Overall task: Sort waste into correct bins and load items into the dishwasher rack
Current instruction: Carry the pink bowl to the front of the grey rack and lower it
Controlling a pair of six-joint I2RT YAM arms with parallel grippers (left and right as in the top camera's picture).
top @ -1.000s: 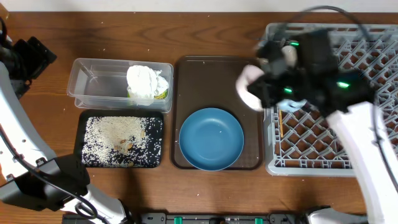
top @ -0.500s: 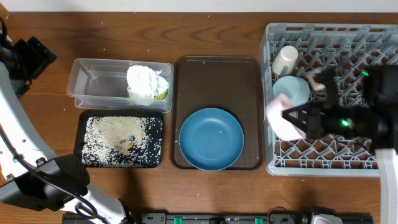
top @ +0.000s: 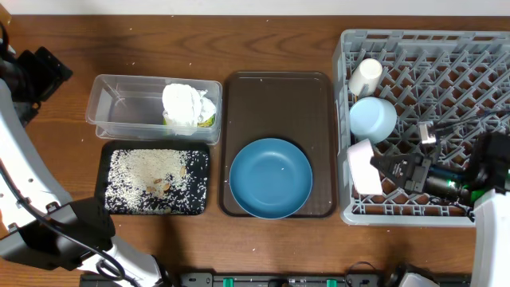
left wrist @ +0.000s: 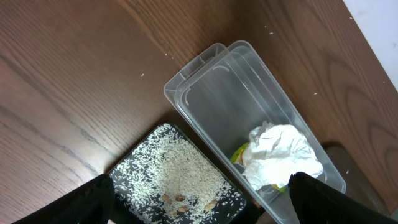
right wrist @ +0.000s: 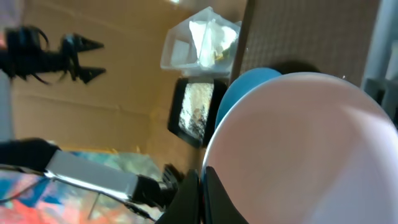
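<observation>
My right gripper is to let go of the small pinkish-white bowl in the rack's front corner [top: 377, 186], just before the light-blue dish.
My right gripper [top: 381, 166] is shut on the rim of the small pinkish-white bowl [top: 362, 166], which stands on edge in the front-left part of the grey dishwasher rack [top: 478, 56]. In the right wrist view the bowl [right wrist: 298, 149] fills the lower right part of the frame, with the fingers [right wrist: 202, 193] pinched on its rim. The cream cup [top: 366, 76] and the light-blue dish [top: 373, 118] sit in the rack behind it. The dark-blue plate [top: 271, 177] lies on the brown tray [top: 279, 92]. My left gripper [left wrist: 199, 205] is open and empty, high above the bins. I see no chopsticks.
The clear tub [top: 119, 108] holds a white napkin [top: 187, 102] and a yellow-green wrapper [top: 208, 121]. The black tray [top: 111, 199] in front of it holds rice grains [top: 151, 175]. The left arm [top: 36, 72] is at the far left edge.
My right arm carried the bowl from above the brown tray to the right and down into the rack's front-left part. The left arm has not moved.
</observation>
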